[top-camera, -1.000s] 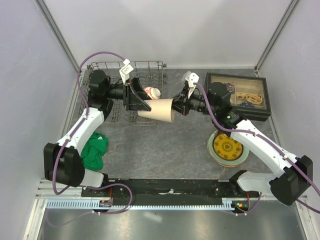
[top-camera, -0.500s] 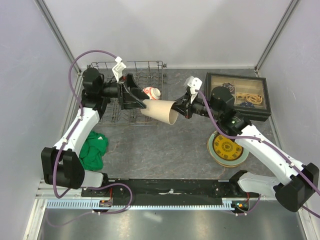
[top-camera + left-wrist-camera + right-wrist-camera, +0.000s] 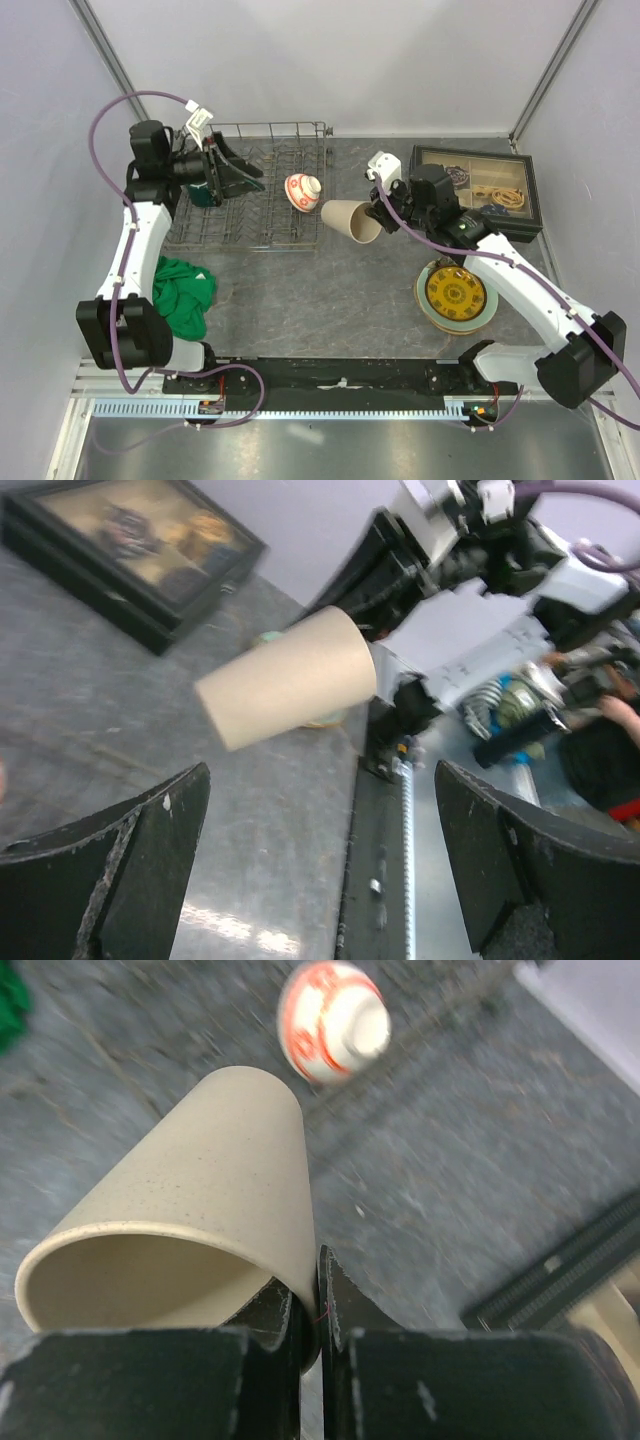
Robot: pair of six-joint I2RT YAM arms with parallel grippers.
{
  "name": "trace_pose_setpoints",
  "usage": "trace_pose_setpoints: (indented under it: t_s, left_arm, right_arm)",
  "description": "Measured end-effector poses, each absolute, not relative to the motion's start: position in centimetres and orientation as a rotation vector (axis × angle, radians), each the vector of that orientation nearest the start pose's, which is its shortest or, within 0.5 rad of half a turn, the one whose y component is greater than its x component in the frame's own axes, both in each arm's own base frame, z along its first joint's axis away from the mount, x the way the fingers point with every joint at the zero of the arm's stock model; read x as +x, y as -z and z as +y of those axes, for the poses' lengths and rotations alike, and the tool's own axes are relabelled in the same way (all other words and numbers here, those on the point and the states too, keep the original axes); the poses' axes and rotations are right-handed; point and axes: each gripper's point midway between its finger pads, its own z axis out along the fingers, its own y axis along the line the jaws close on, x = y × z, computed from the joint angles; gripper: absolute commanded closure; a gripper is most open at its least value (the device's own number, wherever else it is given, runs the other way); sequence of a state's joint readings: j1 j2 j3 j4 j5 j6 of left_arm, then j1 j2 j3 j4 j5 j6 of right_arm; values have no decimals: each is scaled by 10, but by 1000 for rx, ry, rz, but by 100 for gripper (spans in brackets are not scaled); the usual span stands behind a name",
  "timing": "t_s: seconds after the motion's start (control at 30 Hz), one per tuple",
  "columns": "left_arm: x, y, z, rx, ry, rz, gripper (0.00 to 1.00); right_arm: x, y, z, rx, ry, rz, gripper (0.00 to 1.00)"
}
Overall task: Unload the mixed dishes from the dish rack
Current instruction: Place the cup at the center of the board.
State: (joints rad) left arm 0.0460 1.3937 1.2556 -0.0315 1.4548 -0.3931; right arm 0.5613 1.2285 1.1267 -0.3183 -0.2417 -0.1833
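My right gripper has the beige cup now. It will set the cup down on the table (image 3: 382, 267) between the dish rack and the pale plate.
My right gripper (image 3: 368, 222) is shut on the rim of the beige cup (image 3: 349, 220) and holds it on its side, just right of the dish rack (image 3: 270, 228). The right wrist view shows the fingers pinching the cup's wall (image 3: 190, 1230), one inside and one outside. My left gripper (image 3: 238, 176) is open and empty over the rack's left part; in its wrist view the cup (image 3: 290, 678) hangs well beyond the fingers (image 3: 130, 870). The red-and-white bowl (image 3: 303, 190) sits upside down in the rack. The yellow-gold dish (image 3: 455, 293) lies stacked on a pale plate (image 3: 426, 310).
The dark-framed trinket box (image 3: 478, 188) stands at the back right, close behind the right arm. A green cloth (image 3: 186, 295) lies front left of the rack. Something dark green (image 3: 203, 195) shows in the rack under the left gripper.
The left gripper has let go of the cup and drawn back left over the rack. The right gripper now holds the cup alone, slightly further right.
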Motion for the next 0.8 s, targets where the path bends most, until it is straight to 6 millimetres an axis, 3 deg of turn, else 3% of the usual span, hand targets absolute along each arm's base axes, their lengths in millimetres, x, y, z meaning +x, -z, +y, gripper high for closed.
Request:
trace_pose_setpoints:
  t_s: [0.13,0.33,0.53,0.8]
  left_arm:
    - [323,-342,-152,740,1311,1689,1]
    - [327,-295,-139,731,1130,1852,1]
    - [328,-263,-125,748,1000,1975,1]
    - [326,-244,-112,779,884,2053,1]
  right_arm:
    - [320,-236,214,-873,-344,1935,100]
    - [323,-223,185,-894,-190,2100,100]
    - [334,-215,170,-930,-114,2241,100]
    - [322,-174,152,-1028,-62,2456,100]
